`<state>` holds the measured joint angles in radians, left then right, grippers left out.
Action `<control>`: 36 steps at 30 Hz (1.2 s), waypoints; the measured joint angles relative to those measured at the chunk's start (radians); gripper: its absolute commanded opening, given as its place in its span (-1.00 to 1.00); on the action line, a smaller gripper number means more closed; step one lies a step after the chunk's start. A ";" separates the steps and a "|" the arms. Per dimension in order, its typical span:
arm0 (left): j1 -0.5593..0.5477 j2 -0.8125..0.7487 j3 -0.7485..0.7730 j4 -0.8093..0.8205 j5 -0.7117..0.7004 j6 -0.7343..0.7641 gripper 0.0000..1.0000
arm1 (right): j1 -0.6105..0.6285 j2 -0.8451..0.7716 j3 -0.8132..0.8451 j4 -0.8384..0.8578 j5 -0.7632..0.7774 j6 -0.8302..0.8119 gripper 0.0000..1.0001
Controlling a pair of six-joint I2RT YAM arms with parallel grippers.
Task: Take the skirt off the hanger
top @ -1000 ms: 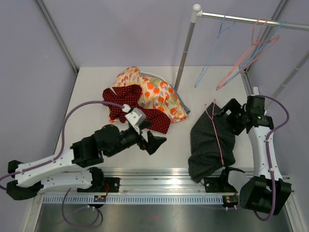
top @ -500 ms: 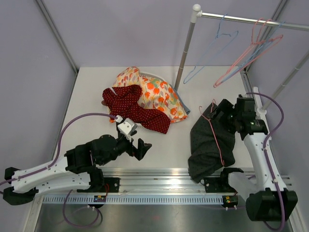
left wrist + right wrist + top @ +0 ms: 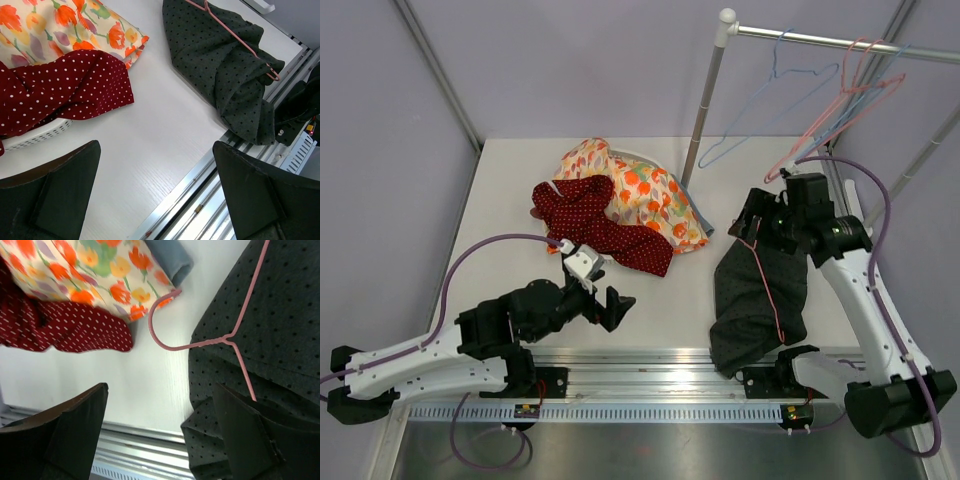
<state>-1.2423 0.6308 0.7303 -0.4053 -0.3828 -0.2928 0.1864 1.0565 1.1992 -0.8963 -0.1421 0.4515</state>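
The robot's right gripper should next go to the base of the pink hanger's hook [image 3: 752, 246] [image 3: 224, 340], where the hanger's arms meet, and close there.
The skirt [image 3: 760, 300], dark grey with small black dots, lies crumpled on the right of the table and reaches over the front edge. A thin pink hanger [image 3: 767, 275] lies across it, hook pointing left. The right wrist view shows the hanger [image 3: 227, 339] on the skirt [image 3: 285, 330], its hook over bare table. My right gripper [image 3: 752, 222] hovers over the skirt's top end, open, nothing between its fingers [image 3: 160, 435]. My left gripper [image 3: 620, 306] is high up near the front edge, open and empty [image 3: 157, 195], well left of the skirt [image 3: 215, 60].
A white basket [image 3: 40, 135] at the back centre holds a floral garment [image 3: 640, 195] and a red polka-dot garment [image 3: 595, 220]. A clothes rail [image 3: 820, 42] on a pole [image 3: 705, 110] carries blue and pink hangers [image 3: 830, 110]. A metal track [image 3: 650, 385] runs along the front edge.
My right arm has swung left and up, bringing its gripper over the skirt's top end. My left arm pulled back toward the front edge, then stayed. The rail's hangers swing.
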 measured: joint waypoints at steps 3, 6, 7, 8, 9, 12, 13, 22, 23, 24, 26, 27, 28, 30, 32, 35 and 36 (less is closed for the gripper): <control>0.000 -0.002 -0.004 0.006 0.000 -0.005 0.98 | 0.071 0.083 0.015 -0.042 0.067 -0.031 0.86; 0.000 -0.010 -0.010 0.005 0.000 -0.012 0.98 | 0.094 0.112 0.050 -0.090 0.162 -0.063 0.87; 0.000 -0.018 -0.014 0.005 0.000 -0.015 0.98 | 0.096 0.118 0.069 -0.102 0.198 -0.079 0.86; 0.000 -0.027 -0.020 0.005 0.000 -0.016 0.98 | 0.096 0.126 0.090 -0.108 0.233 -0.094 0.87; 0.000 -0.033 -0.023 0.002 0.000 -0.019 0.98 | 0.097 0.138 0.117 -0.117 0.271 -0.111 0.87; 0.000 -0.047 -0.028 0.004 0.000 -0.019 0.98 | 0.097 0.172 0.161 -0.116 0.332 -0.145 0.86; 0.000 -0.049 -0.028 0.005 0.000 -0.019 0.98 | 0.099 0.186 0.169 -0.113 0.341 -0.153 0.86; 0.000 -0.040 -0.037 0.011 -0.002 -0.018 0.98 | 0.255 0.311 0.196 -0.113 0.393 -0.183 0.87; 0.000 -0.040 -0.040 0.011 -0.004 -0.018 0.98 | 0.267 0.310 0.196 -0.113 0.394 -0.183 0.88; 0.000 -0.040 -0.042 0.012 -0.005 -0.018 0.98 | 0.277 0.307 0.198 -0.113 0.396 -0.182 0.87; 0.000 -0.040 -0.047 0.012 -0.008 -0.018 0.97 | 0.291 0.302 0.200 -0.112 0.406 -0.183 0.87; 0.000 -0.040 -0.048 0.012 -0.008 -0.018 0.98 | 0.293 0.301 0.200 -0.112 0.415 -0.183 0.87; 0.000 -0.040 -0.048 0.012 -0.008 -0.018 0.98 | 0.295 0.301 0.200 -0.112 0.419 -0.184 0.87; 0.000 -0.040 -0.048 0.012 -0.008 -0.018 0.98 | 0.295 0.306 0.200 -0.111 0.434 -0.187 0.87; 0.000 -0.040 -0.048 0.013 -0.008 -0.018 0.98 | 0.295 0.314 0.189 -0.096 0.448 -0.191 0.87; 0.000 -0.043 -0.048 0.012 -0.008 -0.019 0.98 | 0.295 0.338 0.149 -0.061 0.477 -0.203 0.87; 0.000 -0.047 -0.049 0.013 -0.008 -0.019 0.98 | 0.295 0.350 0.131 -0.051 0.487 -0.207 0.87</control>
<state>-1.2423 0.5842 0.6815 -0.3927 -0.3908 -0.3115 0.4816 1.4067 1.3304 -0.9478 0.3450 0.2447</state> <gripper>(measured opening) 0.987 0.935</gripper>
